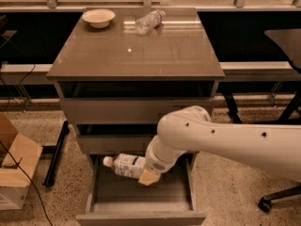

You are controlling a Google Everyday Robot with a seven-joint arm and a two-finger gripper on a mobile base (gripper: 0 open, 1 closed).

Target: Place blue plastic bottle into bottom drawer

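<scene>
My gripper will set the white plastic bottle free on the middle of the bottom drawer's grey bottom [145, 192], letting go of it there.
The white plastic bottle [124, 165], with a white-and-blue label and a white cap, is held on its side with the cap pointing left. My gripper [146, 175] is shut on its right end and holds it high above the floor of the open bottom drawer [141, 216]. The drawer is pulled out, its grey floor showing below the bottle. The white arm comes in from the right and hides the drawer's right rear corner.
On the cabinet top [136, 46] lie a smaller clear bottle [149, 20] and a beige bowl [99, 18]. A cardboard box [14, 168] sits on the floor at left, with a black bar [55, 154] beside the cabinet. A chair base [277, 197] stands at right.
</scene>
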